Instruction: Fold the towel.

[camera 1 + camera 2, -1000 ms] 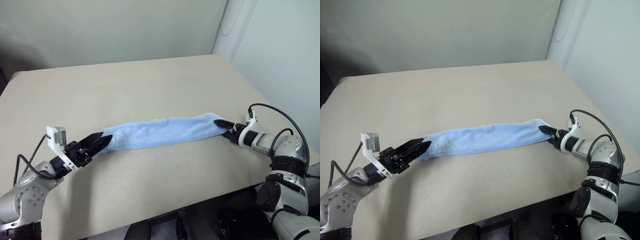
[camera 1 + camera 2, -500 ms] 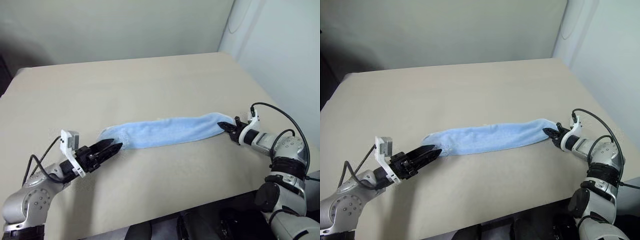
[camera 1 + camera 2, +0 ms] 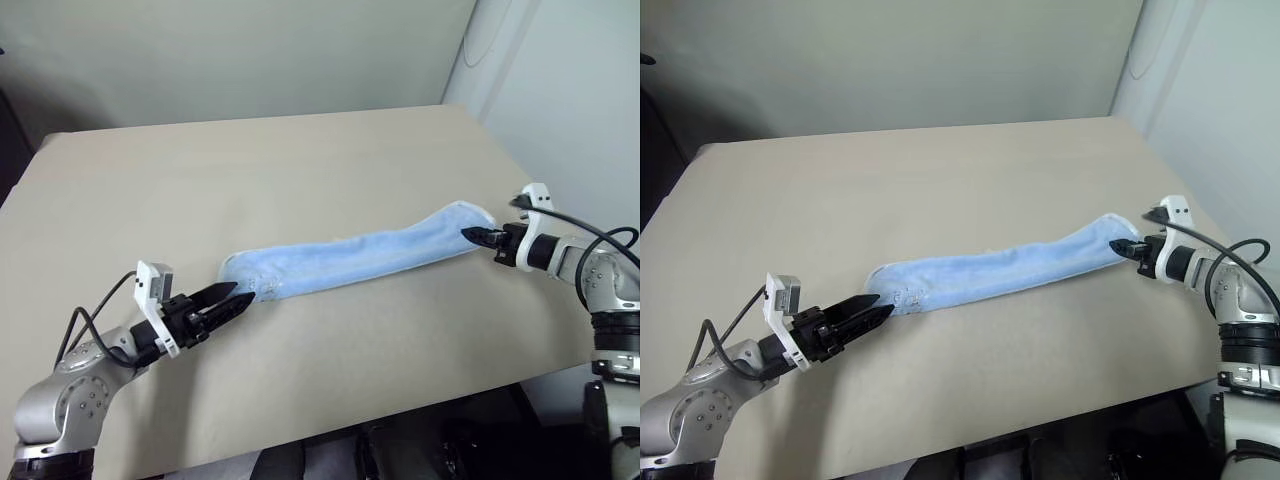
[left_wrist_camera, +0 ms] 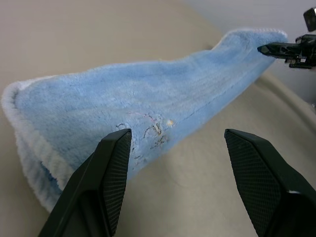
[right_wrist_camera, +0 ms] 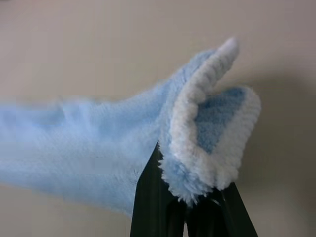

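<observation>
Next, my right gripper lets go of the towel's white-edged end on the middle of the towel (image 3: 336,265), short of the embroidered pattern.
The towel (image 3: 350,256) is a long, narrow light blue strip lying across the beige table (image 3: 280,150). My right gripper (image 3: 470,235) is shut on its right end, which is held a little above the table. In the right wrist view the white-edged end (image 5: 207,148) curls over the shut black fingers (image 5: 153,202). My left gripper (image 3: 240,297) is open at the towel's left end, low over the table. In the left wrist view the dark embroidered motif (image 4: 150,126) lies on the cloth just beyond the open fingers (image 4: 113,168), and the right gripper (image 4: 266,48) shows at the far end.
The table's front edge (image 3: 330,425) runs close below both arms, and its right edge (image 3: 520,165) lies just beyond the right gripper. A pale wall (image 3: 570,90) stands to the right. Bare tabletop stretches behind the towel.
My right gripper has shut on the towel's right end, rolled, and lifted it up and to the right. The left gripper stays open by the left end. The camera has shifted.
</observation>
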